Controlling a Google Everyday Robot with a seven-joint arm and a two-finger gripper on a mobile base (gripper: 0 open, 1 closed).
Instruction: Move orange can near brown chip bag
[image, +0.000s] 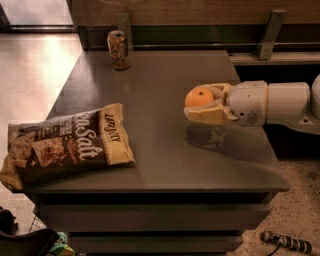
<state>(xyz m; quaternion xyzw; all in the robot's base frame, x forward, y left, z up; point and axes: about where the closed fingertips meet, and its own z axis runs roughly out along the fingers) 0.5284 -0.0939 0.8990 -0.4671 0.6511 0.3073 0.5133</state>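
The robot's gripper will set the orange down on the bare table just off the brown chip bag's tan end (164, 136).
The brown chip bag (67, 145) lies flat at the table's front left corner, with white "Sea Salt" lettering and tan ends. My gripper (202, 104) reaches in from the right, above the table's right middle. It is shut on the orange, of which only a rounded part shows between the cream fingers (206, 116). The orange is held off the surface, and its shadow falls on the table just below. A wide stretch of bare table lies between the orange and the bag.
A tan patterned can (118, 49) stands upright at the back left of the dark grey table (165, 165). Metal brackets and a wall rail run behind the table. The floor lies to the left and front right.
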